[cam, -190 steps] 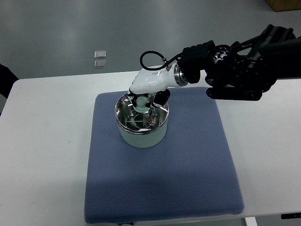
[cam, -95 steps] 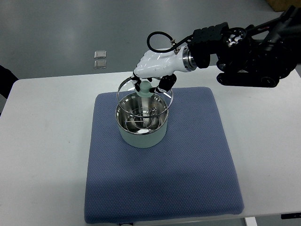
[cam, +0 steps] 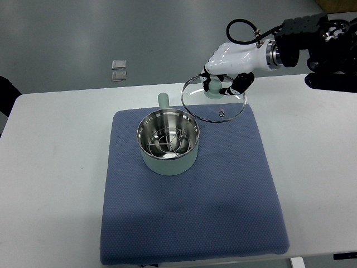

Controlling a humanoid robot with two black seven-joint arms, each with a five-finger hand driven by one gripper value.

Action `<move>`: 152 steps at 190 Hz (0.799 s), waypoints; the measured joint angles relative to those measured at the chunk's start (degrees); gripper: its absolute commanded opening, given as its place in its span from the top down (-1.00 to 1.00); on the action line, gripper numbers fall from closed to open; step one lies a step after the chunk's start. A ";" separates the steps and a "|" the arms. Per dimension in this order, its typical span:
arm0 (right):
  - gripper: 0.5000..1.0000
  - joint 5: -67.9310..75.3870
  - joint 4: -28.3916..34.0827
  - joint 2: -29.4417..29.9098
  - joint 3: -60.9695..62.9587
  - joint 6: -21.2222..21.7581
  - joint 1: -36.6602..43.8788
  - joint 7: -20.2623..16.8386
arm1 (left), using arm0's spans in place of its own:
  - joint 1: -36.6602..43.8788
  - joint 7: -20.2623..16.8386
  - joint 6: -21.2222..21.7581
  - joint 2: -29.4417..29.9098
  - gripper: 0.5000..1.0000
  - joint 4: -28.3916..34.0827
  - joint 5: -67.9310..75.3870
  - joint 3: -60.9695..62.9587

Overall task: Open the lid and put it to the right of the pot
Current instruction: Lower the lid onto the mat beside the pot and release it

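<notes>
I will let go of the glass lid, now tilted above the mat's far edge, with my right gripper on the bare blue mat (cam: 225,153) next to the pale green pot.
A pale green pot (cam: 167,145) with a shiny steel inside stands uncovered on the blue mat (cam: 189,212), its short handle (cam: 163,101) pointing to the far side. My right hand (cam: 223,78), white with black fingertips, comes in from the upper right and is shut on the green knob (cam: 212,89) of the glass lid (cam: 214,103). The lid hangs tilted in the air above the mat's far edge, up and to the right of the pot and clear of its rim. The left arm is out of view.
The mat lies on a white table (cam: 50,167). Bare mat stretches to the right of and in front of the pot. Two small clear packets (cam: 119,70) lie on the grey floor beyond the table's far edge.
The right hand lifted the lid off the pot by its knob and carried it up and to the right. The pot stayed in place, now uncovered.
</notes>
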 measured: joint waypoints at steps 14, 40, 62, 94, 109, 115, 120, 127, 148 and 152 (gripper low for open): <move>1.00 -0.15 0.03 -0.85 -0.26 -0.10 -1.10 0.09 | -0.01 0.00 0.00 0.00 -1.00 0.00 0.00 0.00; 1.00 -1.07 0.05 -2.11 -0.39 -0.32 -3.94 0.29 | 0.00 0.00 0.00 0.00 -1.00 0.00 0.00 0.00; 1.00 -1.57 0.05 -2.51 -0.26 -0.80 -6.28 0.31 | -0.01 0.00 0.00 0.00 -1.00 0.00 0.00 0.00; 1.00 -1.64 0.04 -2.12 0.02 -1.96 -8.98 0.12 | -0.01 0.00 0.00 0.00 -1.00 0.00 0.00 0.00; 1.00 -1.64 0.04 -1.88 0.10 -2.57 -10.19 -0.02 | -0.01 0.00 0.00 0.00 -1.00 0.00 0.00 0.00; 1.00 -1.64 0.04 -1.81 0.11 -2.76 -10.66 -0.07 | -0.01 0.00 0.00 0.00 -1.00 0.00 0.00 0.00; 1.00 -1.64 0.04 -1.75 0.11 -2.87 -10.99 -0.09 | 0.00 0.00 0.00 0.00 -1.00 0.00 0.00 0.00; 1.00 -1.64 0.04 -1.69 0.11 -2.99 -11.34 -0.14 | -0.01 0.00 0.00 0.00 -1.00 0.00 0.00 0.00; 1.00 -1.64 -0.01 -1.50 0.17 -3.33 -12.67 -0.18 | 0.00 0.00 0.00 0.00 -1.00 0.00 0.00 0.00; 1.00 -1.64 -0.05 -1.50 0.21 -3.46 -12.98 -0.20 | -0.01 0.00 0.00 0.00 -1.00 0.00 0.00 0.00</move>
